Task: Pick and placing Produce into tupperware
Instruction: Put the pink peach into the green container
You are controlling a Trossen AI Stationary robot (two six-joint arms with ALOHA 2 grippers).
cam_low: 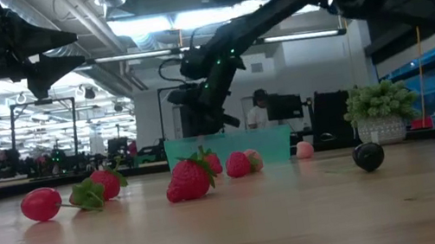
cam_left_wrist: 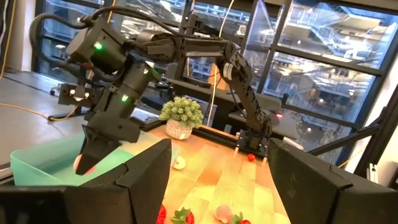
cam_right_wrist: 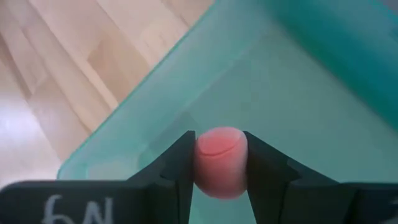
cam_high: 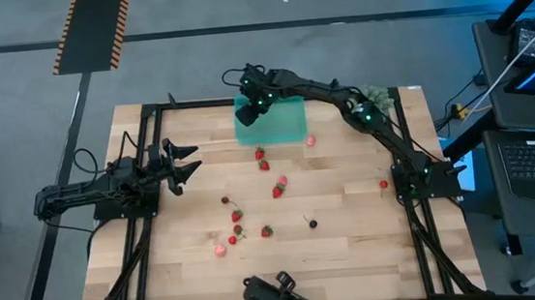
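The robot's right gripper will release the pink piece near the middle of the teal tupperware's bottom [cam_high: 282, 114], toward the clump of green leaves.
My right gripper [cam_high: 249, 110] hangs over the left end of the teal tupperware [cam_high: 283, 124] at the table's far side, shut on a pale pink piece of produce [cam_right_wrist: 221, 160]. The same piece shows between its fingertips in the left wrist view [cam_left_wrist: 81, 163]. Several red, pink and dark pieces, among them a strawberry [cam_high: 278, 188], a pink one [cam_high: 221, 249] and a dark one [cam_high: 313, 223], lie loose on the wooden table. My left gripper [cam_high: 191, 164] waits open at the left edge, touching nothing. My right gripper pinches the pink piece by its two opposite sides [cam_right_wrist: 200, 163] between its two fingers [cam_right_wrist: 179, 169]. The fingers slant down from the table's right and far side. The piece is lifted clear, above the tupperware's floor [cam_right_wrist: 292, 106] near a corner.
A green leafy clump in a white pot [cam_high: 376, 97] stands at the far right corner, beside the right arm. One red piece [cam_high: 384, 184] lies near the right arm's base. A pink piece [cam_high: 310, 140] lies just in front of the tupperware. The loose pieces lie mid-table.
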